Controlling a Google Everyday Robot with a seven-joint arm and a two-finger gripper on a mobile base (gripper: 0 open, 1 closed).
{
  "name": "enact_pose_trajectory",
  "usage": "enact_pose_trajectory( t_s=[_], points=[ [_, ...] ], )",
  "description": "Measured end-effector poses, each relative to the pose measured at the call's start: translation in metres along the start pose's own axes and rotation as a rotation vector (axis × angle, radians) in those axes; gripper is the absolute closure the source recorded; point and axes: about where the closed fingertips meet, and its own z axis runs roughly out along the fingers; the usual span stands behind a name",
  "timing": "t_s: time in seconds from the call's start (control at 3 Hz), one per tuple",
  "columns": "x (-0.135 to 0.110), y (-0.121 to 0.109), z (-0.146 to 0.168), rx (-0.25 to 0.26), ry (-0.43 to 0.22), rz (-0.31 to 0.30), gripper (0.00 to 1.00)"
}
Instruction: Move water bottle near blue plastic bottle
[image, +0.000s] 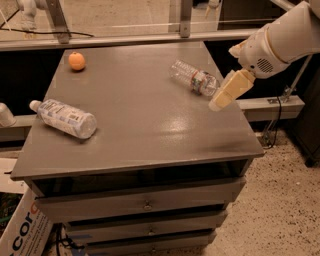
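Next, my hand moves to the water bottle's near end (207, 85) and closes there, leaving its far end sticking out.
The water bottle (194, 77), slim, clear and ribbed with a red-and-white label band, lies on its side at the right rear of the grey cabinet top (145, 125). The blue plastic bottle (66, 118), fatter with a pale blue-white label and white cap, lies on its side near the left edge. My gripper (222, 99) hangs from the white arm at the right, its cream fingers pointing down-left just right of the water bottle's near end, slightly above the top. It holds nothing.
An orange (76, 61) sits at the far left corner of the top. The cabinet has drawers (145, 204) below. A metal rail (125, 40) runs behind it. A cardboard box (25, 231) stands on the floor at lower left.
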Motion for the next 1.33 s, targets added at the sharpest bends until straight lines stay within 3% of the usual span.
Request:
enact_pose_trajectory(
  t_s=[0.67, 1.33],
  points=[
    [-0.012, -0.011, 0.039, 0.015, -0.068, 0.058, 0.0],
    [-0.014, -0.03, 0.097, 0.044, -0.059, 0.085, 0.0]
  ],
)
